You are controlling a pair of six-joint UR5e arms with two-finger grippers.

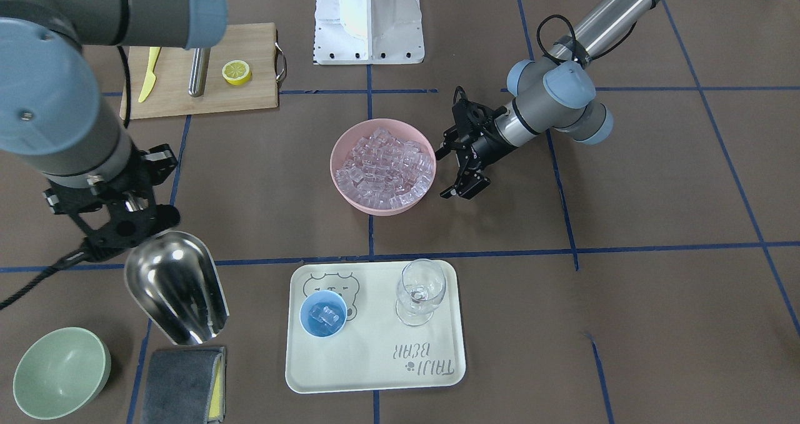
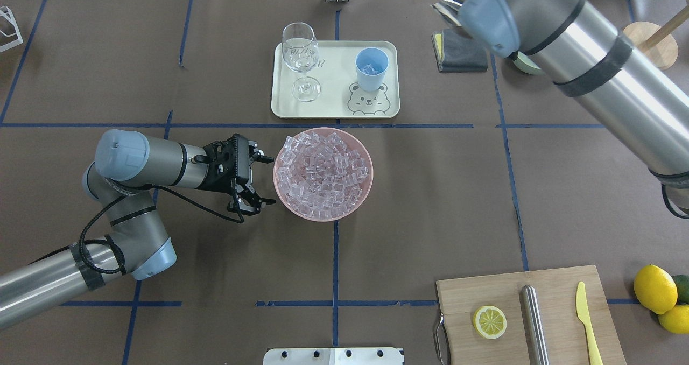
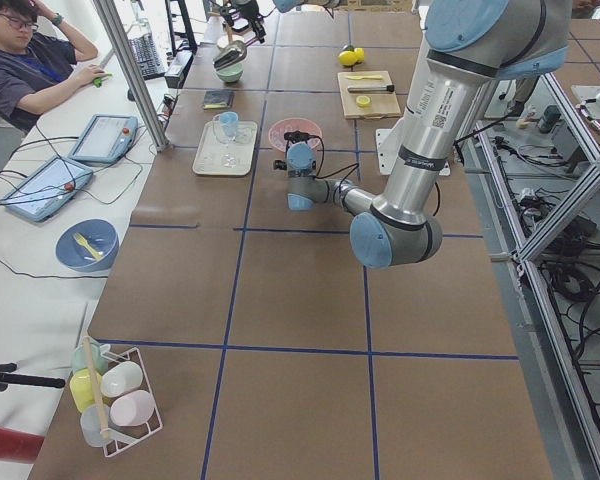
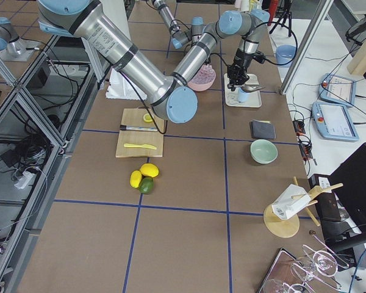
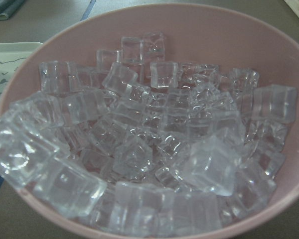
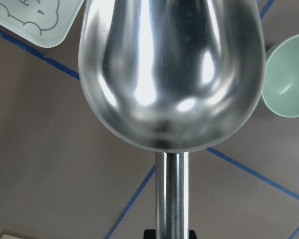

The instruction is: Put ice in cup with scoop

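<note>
Next, I set the steel scoop, which hangs above the table now, down with my right gripper on the table (image 1: 147,187) (image 6: 142,224) next to the blue line by the cutting board.
Ice (image 1: 384,167) fills a pink bowl (image 2: 280,190) at the table's middle, and the left wrist view shows the cubes (image 5: 139,149) up close. My left gripper (image 2: 265,181) is open beside that bowl's rim, holding nothing. The light-blue cup (image 1: 323,313) stands on a cream tray (image 1: 375,361) with a few ice cubes inside. My right gripper (image 1: 134,224) is shut on the handle of the steel scoop (image 1: 178,286). The scoop (image 6: 172,74) is empty and hangs above the table between the tray and a green bowl.
A clear wine glass (image 1: 420,289) stands on the tray beside the cup. A pale-green bowl (image 1: 61,372) and a grey cloth (image 1: 181,383) lie near the scoop. A cutting board (image 1: 250,99) holds a lemon half, a yellow knife and a steel tube.
</note>
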